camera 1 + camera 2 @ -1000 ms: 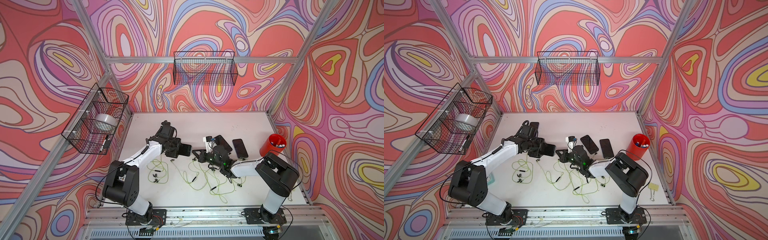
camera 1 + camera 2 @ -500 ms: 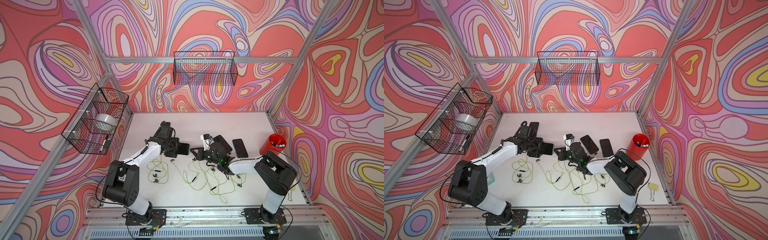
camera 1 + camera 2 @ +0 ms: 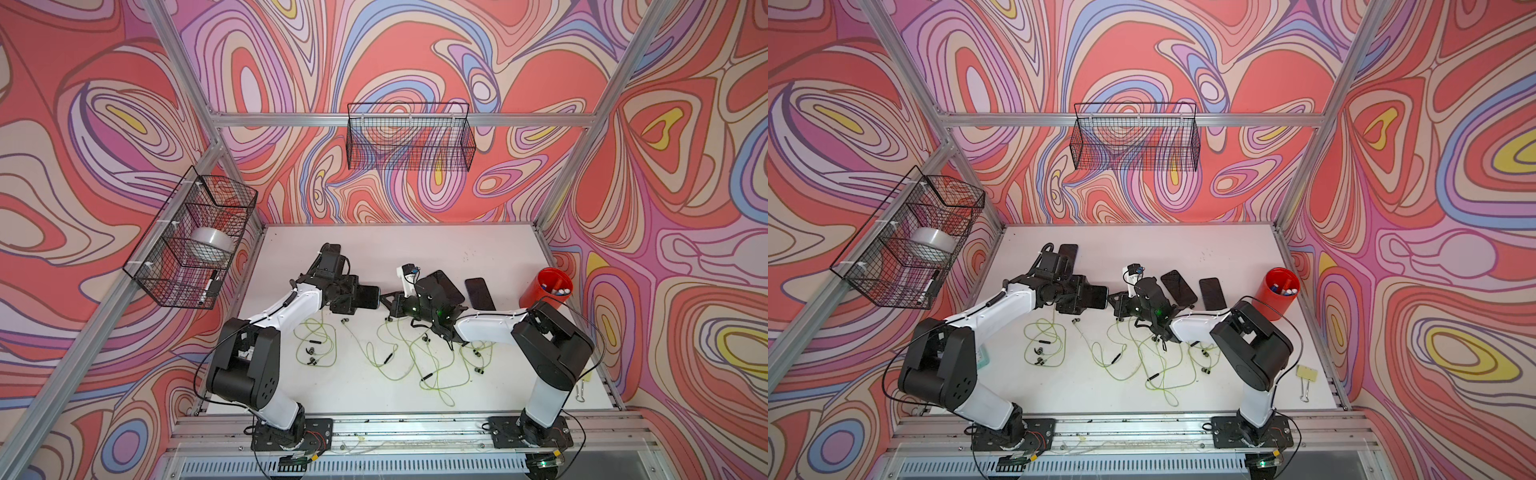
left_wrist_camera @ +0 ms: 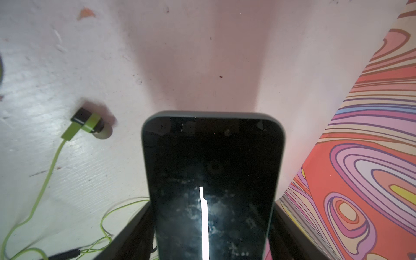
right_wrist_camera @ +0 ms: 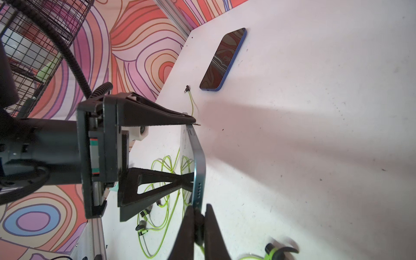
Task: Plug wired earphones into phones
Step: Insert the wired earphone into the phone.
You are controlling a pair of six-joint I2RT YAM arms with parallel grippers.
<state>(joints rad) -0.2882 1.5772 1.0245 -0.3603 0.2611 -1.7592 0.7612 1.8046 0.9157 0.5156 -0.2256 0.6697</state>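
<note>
The black phone will go from my left gripper down onto the bare table (image 3: 384,279) behind the yellow-green earphones, between the other phones.
My left gripper (image 3: 360,297) is shut on a black phone (image 4: 213,180) by its long sides and holds it off the table, its free end toward my right gripper (image 3: 390,305). The right gripper (image 5: 199,209) is shut on an earphone plug (image 5: 199,225), which meets the held phone's (image 5: 199,168) bottom edge beside the speaker holes. Whether the plug is inside the port I cannot tell. Two phones (image 3: 446,286) (image 3: 480,293) lie behind the right wrist, and another phone (image 3: 1068,252) lies behind the left arm. Yellow-green earphones (image 3: 415,353) sprawl across the table's front half.
A red cup (image 3: 546,286) with markers stands at the right edge. Wire baskets hang on the left wall (image 3: 195,241) and the back wall (image 3: 409,137). A yellow binder clip (image 3: 1306,376) lies front right. A loose earbud (image 4: 90,122) lies beside the held phone.
The right wrist has shifted slightly left, toward the held phone's end. The left arm and its phone have stayed put.
</note>
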